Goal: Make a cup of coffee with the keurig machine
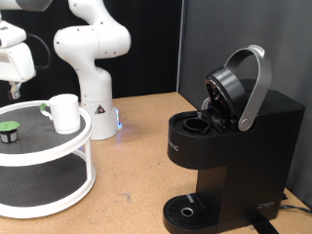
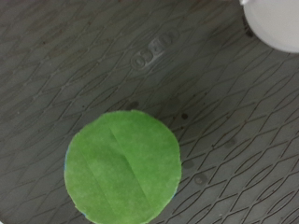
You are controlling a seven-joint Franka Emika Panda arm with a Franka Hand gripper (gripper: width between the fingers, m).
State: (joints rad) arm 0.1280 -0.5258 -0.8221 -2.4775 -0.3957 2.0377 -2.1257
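The dark pod beside the white cup is my gripper's next target; it should go down and close on the pod's sides [image 1: 9,136] [image 2: 122,168], just under its green top.
The small white cup [image 1: 63,112] stands on the top tier of a round white two-tier stand [image 1: 73,143], at the exterior view's left. A small dark pod with a green top [image 1: 10,130] sits on the same tier, left of the cup. My gripper [image 1: 12,91] hangs above the pod, apart from it. The wrist view looks straight down on the pod's green top [image 2: 123,168], with the cup's edge [image 2: 276,21] in a corner; no fingers show there. The black keurig machine [image 1: 244,156] stands at the right with its silver lid handle [image 1: 255,83] raised and the pod chamber [image 1: 198,124] open.
The robot's white base [image 1: 96,102] stands behind the stand. The stand's lower tier [image 1: 58,180] has a dark ribbed mat. The machine's round drip tray [image 1: 185,208] is bare. Wooden tabletop [image 1: 136,166] lies between stand and machine.
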